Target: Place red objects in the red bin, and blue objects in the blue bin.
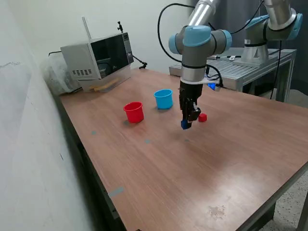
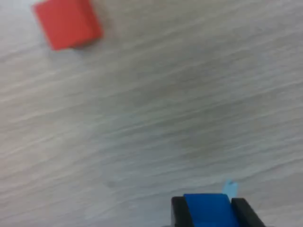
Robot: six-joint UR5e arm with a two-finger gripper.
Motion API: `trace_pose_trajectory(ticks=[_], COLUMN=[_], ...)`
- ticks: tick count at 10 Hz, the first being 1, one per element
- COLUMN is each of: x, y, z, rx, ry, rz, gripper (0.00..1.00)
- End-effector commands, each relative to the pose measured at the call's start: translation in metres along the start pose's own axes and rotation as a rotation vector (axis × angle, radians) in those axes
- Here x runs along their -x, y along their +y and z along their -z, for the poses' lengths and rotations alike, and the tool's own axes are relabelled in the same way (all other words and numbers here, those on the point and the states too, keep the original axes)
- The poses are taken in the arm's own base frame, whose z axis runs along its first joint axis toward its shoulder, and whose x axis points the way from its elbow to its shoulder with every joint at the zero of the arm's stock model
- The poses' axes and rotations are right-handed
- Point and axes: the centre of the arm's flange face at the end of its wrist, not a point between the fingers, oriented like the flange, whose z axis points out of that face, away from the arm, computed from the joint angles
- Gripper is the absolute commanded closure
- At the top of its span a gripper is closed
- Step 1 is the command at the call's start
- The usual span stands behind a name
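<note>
The dark blue cube, held just above the wooden table now, will be let go by my gripper above the light blue cup [image 1: 164,101], so that it drops to the cup's bottom.
My gripper [image 1: 186,123] is shut on a dark blue cube [image 1: 185,125] and holds it a little above the wooden table. In the wrist view the blue cube [image 2: 210,210] sits between the two black fingertips [image 2: 179,212]. One red cube [image 1: 202,117] lies on the table just beside the gripper, toward the exterior view's right; it also shows in the wrist view [image 2: 67,22]. The red cup [image 1: 134,112] and the light blue cup [image 1: 163,98] stand upright to the exterior view's left of the gripper. The other red and blue cubes are not in view.
A microwave [image 1: 98,57] stands at the table's far corner, on the exterior view's left. A second robot arm [image 1: 269,29] stands on a metal bench behind the table. A wall runs along the exterior view's left.
</note>
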Motion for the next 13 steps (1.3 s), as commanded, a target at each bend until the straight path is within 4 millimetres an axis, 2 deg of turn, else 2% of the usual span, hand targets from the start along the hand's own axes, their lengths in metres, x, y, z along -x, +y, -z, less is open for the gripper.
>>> trace_pose_trajectory(ticks=[1,2,4,7,10,13], x=[0.087,0.119,0.175,0.227,0.248,0.257], y=[-0.003,0.004,0.011,0.01,0.014,0.013], z=[0.057,0.068,0.057,0.051,0.046,0.041], rx=[0.033,0.045,0.015,-0.015,-0.027,-0.04], ry=[-0.047,-0.076,-0.123,-0.163,-0.174,-0.178], rz=[-0.044,-0.07,-0.116,-0.183,-0.21,-0.223], gripper=[1.0,1.0,1.0,1.0,1.0,1.0])
